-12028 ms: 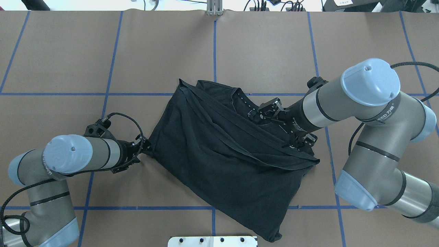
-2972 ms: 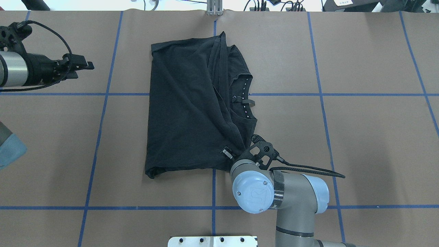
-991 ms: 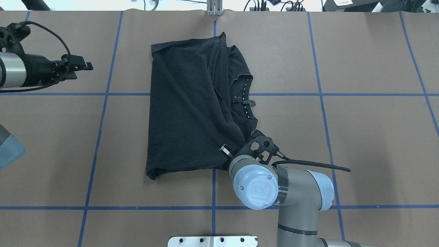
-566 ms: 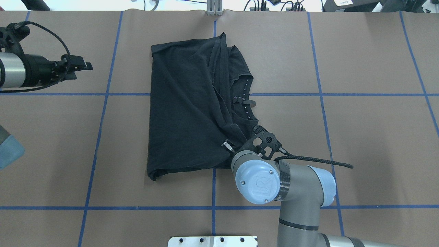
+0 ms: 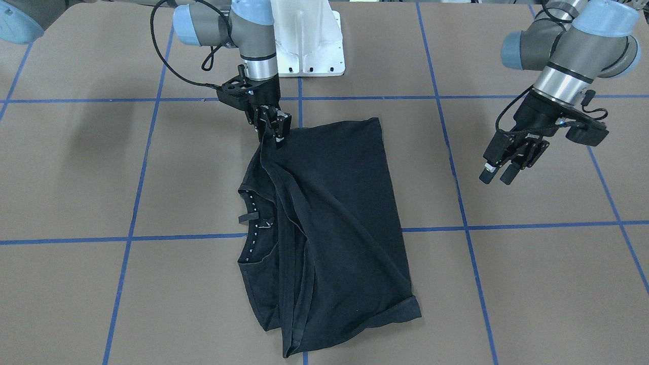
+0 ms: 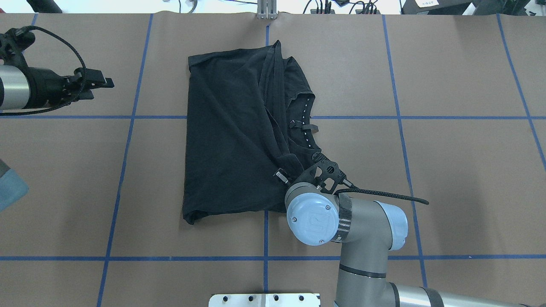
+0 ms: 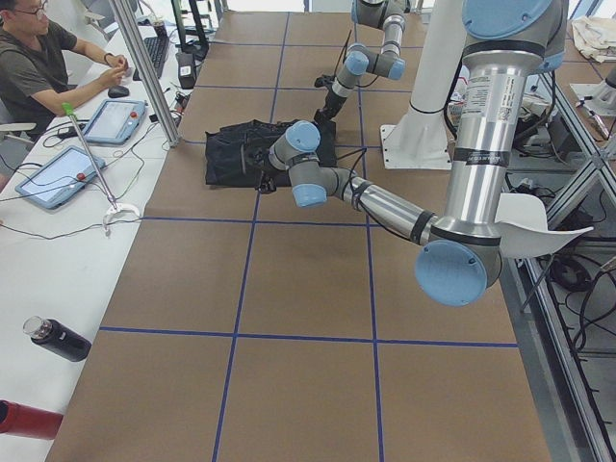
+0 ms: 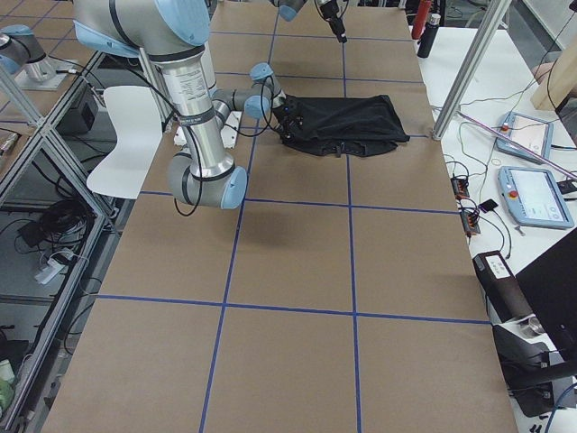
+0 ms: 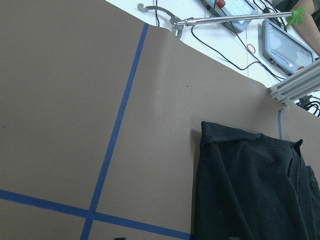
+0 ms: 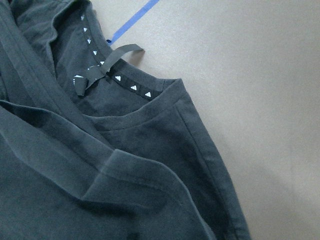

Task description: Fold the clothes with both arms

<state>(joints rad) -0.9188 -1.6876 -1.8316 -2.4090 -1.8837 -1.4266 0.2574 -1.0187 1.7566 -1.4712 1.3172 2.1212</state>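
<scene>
The black T-shirt's top layer bunches in a fold beside the T-shirt's corner. My right gripper is already open there and should next close its fingers to pinch the cloth (image 10: 209, 229).
The black T-shirt (image 6: 230, 136) lies folded lengthwise at the table's middle, and it also shows in the front view (image 5: 345, 203). Its collar with small white marks (image 10: 115, 75) faces up, and the graphic is hidden. My right gripper (image 5: 273, 136) is open on the shirt's edge at the corner nearest the robot and isn't pinching it. From overhead the right gripper (image 6: 286, 175) is mostly under its wrist. My left gripper (image 5: 496, 177) is open and empty above bare table, far off the shirt's left side (image 6: 102, 88).
The white pedestal base (image 5: 309, 35) stands at the robot's edge of the table. Blue tape lines cross the brown table (image 6: 426, 170). An aluminium post (image 6: 266, 10) stands at the far edge. An operator (image 7: 38, 58) sits by tablets (image 7: 58, 173) on the side bench.
My right arm has moved a little away from the robot at the shirt corner, and the fabric there has bunched. The left arm has moved up and away from the shirt.
</scene>
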